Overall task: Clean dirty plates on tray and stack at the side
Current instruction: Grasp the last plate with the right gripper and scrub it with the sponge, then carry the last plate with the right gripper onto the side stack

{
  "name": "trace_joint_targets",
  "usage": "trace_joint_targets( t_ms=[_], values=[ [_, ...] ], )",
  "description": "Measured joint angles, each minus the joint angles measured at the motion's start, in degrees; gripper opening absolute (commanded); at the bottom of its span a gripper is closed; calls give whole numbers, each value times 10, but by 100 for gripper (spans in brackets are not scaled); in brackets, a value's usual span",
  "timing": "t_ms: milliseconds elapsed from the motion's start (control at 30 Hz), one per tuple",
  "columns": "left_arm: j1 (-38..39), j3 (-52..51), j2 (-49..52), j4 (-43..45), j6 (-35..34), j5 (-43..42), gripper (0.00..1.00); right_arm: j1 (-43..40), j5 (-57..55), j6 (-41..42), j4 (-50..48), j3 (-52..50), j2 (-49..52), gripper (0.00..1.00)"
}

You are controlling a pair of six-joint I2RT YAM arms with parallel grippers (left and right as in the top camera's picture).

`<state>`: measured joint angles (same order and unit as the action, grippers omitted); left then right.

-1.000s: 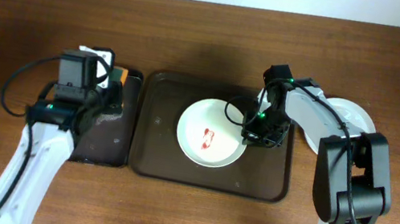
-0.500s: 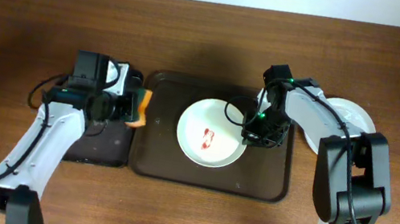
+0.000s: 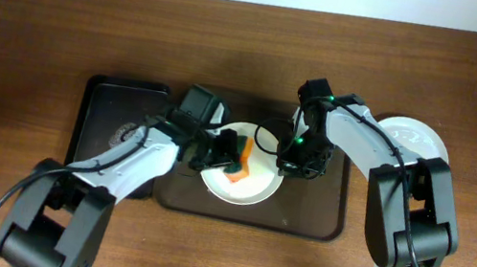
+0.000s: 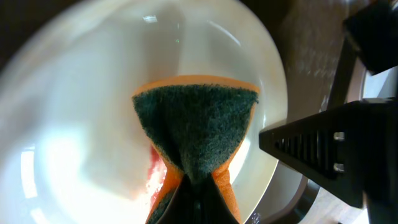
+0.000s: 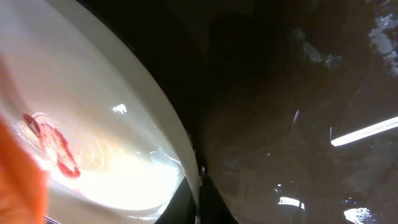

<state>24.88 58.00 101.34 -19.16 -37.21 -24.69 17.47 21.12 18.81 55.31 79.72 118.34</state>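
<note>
My left gripper has the green and orange sponge. It will let go of it on the shiny patch in the smaller black tray (image 3: 127,142).
A white plate (image 3: 254,187) with a red sauce smear (image 5: 53,144) lies on the dark brown tray (image 3: 312,219). My left gripper (image 3: 233,157) is shut on an orange sponge with a green scouring face (image 4: 194,134) and holds it just above the plate's middle. My right gripper (image 3: 290,164) is shut on the plate's right rim (image 5: 186,152), one finger on each side of it. Wiped white plates (image 3: 416,144) lie at the right of the tray; the arm hides how many.
A smaller black tray (image 3: 108,126) lies left of the brown tray. The wooden table (image 3: 253,49) runs to a pale wall edge at the back.
My left gripper has carried the sponge from the black tray to the right over the plate. The right gripper and plate have shifted slightly left.
</note>
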Motion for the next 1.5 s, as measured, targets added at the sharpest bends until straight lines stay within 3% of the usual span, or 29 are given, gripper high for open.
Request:
trace_joint_targets(
  t_ms=[200, 433, 567, 833, 933, 1033, 1200, 1367, 1500],
  values=[
    [37, 1, 38, 22, -18, 6, 0, 0, 0, 0, 0, 0, 0, 4],
    [37, 21, 43, -51, -18, 127, 0, 0, 0, 0, 2, 0, 0, 4],
    [14, 22, 28, -67, 19, 171, 0, 0, 0, 0, 2, 0, 0, 4],
    [-3, 15, -124, -102, 106, 223, 0, 0, 0, 0, 2, 0, 0, 4],
    [-47, 15, -176, -146, 135, 256, 0, 2, -11, 0, 3, 1, 0, 4],
    [-115, 15, -175, -187, 148, 275, 0, 6, -48, 0, 11, 10, -6, 4],
    [-218, 7, -169, -198, 187, 294, 0, 6, -165, -3, 24, 20, -129, 4],
    [-233, 6, -90, -188, 273, 297, 0, 6, -246, -30, 37, 24, -190, 4],
    [-233, 3, -31, -162, 301, 296, 0, 17, -356, -42, 45, 24, -217, 4]
  ],
)
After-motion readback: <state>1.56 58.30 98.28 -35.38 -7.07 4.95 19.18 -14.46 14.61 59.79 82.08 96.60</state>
